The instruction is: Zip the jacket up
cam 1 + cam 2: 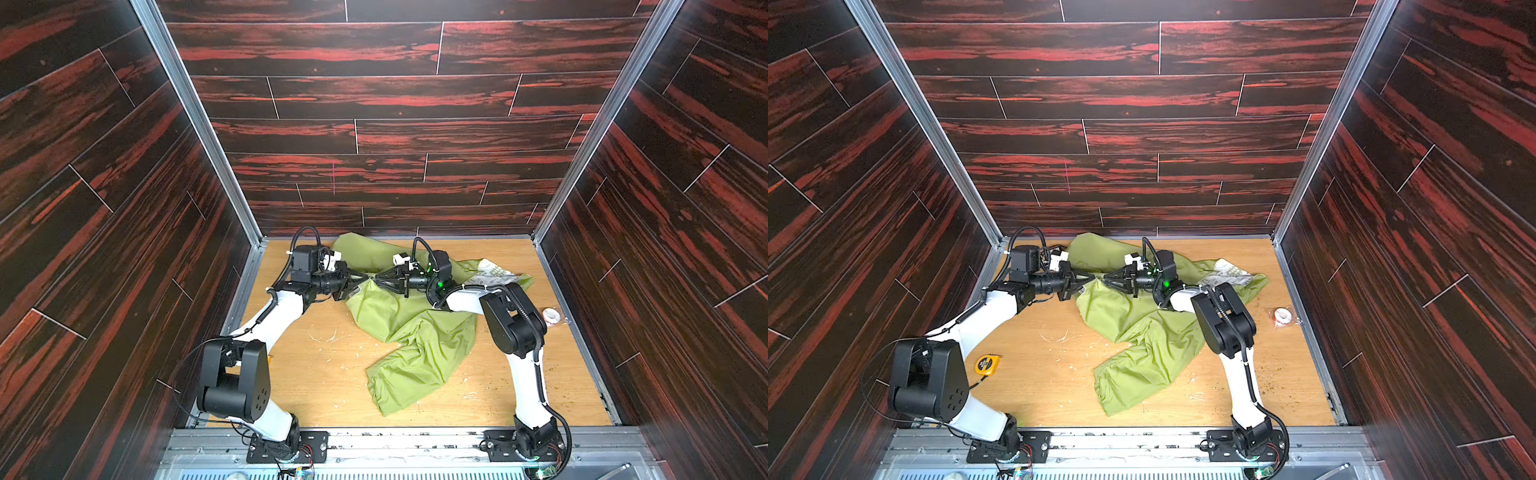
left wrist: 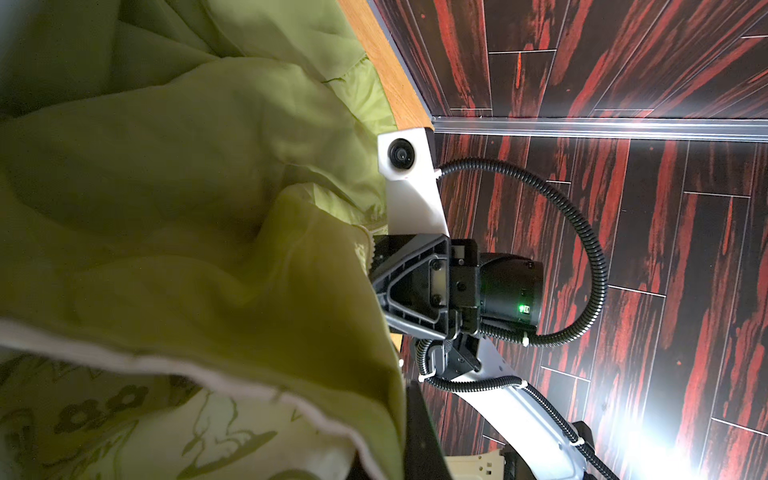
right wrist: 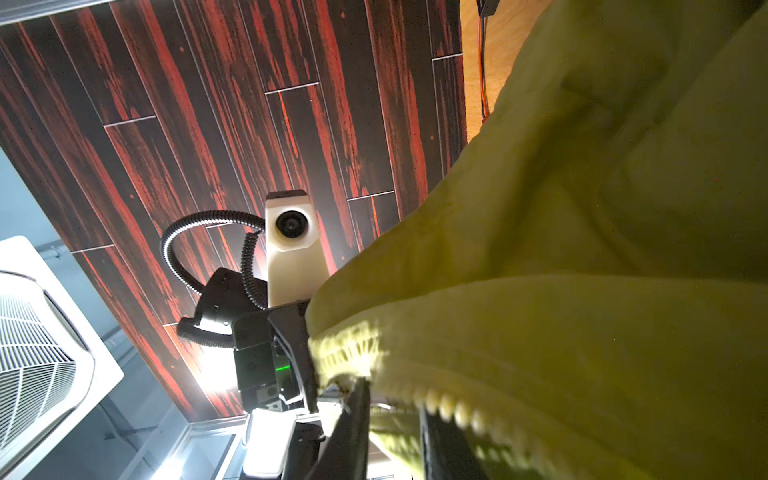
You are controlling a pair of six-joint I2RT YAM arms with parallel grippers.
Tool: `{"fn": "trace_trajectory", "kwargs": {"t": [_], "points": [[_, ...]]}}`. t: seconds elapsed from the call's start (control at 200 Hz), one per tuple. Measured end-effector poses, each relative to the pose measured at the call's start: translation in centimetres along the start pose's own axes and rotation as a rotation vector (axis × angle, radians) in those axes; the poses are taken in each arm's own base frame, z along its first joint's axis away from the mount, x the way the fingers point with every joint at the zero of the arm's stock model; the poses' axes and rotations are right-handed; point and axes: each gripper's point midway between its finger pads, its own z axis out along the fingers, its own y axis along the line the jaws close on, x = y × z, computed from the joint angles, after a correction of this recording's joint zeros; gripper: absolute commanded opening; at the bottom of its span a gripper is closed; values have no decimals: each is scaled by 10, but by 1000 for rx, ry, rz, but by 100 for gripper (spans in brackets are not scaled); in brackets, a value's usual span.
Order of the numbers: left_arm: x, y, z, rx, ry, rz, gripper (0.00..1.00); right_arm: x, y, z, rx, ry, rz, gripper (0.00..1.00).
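The zipper pull is just past my right gripper's fingertips, next to my left gripper, so I will open my right gripper, move in and pinch the pull (image 3: 384, 406).
The olive-green jacket (image 1: 415, 332) (image 1: 1142, 332) lies crumpled across the middle and back of the wooden table. Both grippers meet tip to tip above its raised front edge. My left gripper (image 1: 362, 277) (image 1: 1092, 277) is shut on a fold of the jacket's edge; in the left wrist view cloth (image 2: 187, 187) drapes over the jaws, leaving one dark finger (image 2: 419, 436) showing. My right gripper (image 1: 379, 280) (image 3: 392, 436) has its jaws a narrow gap apart, with the pale green zipper teeth (image 3: 457, 411) running between its fingers (image 3: 353, 436).
A yellow tape measure (image 1: 987, 365) lies near the left arm's elbow. A white roll of tape (image 1: 551, 316) sits by the right wall. A patch of pale printed lining (image 1: 494, 272) shows at the jacket's far right. Dark wood-patterned walls enclose the table on three sides.
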Motion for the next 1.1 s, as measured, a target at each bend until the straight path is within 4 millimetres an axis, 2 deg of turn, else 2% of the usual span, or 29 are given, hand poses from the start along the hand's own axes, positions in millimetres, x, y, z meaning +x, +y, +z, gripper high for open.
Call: {"fn": "trace_trajectory", "kwargs": {"t": [0.125,0.396,0.501,0.741,0.942,1.097], "points": [[0,0,0,0,0,0,0,0,7,-1,-17,-2,-13,18],[1,-2,0,9,8,-5,0,1,5,-2,-13,-4,-23,47],[2,-7,0,28,17,-9,0,2,3,-3,1,-4,-34,53],[12,-20,3,65,70,-8,0,3,8,-2,-5,-3,-60,58],[19,-33,8,90,109,8,0,4,40,5,-65,12,-124,59],[19,-32,12,91,125,2,0,10,57,7,-111,25,-149,57]]}}
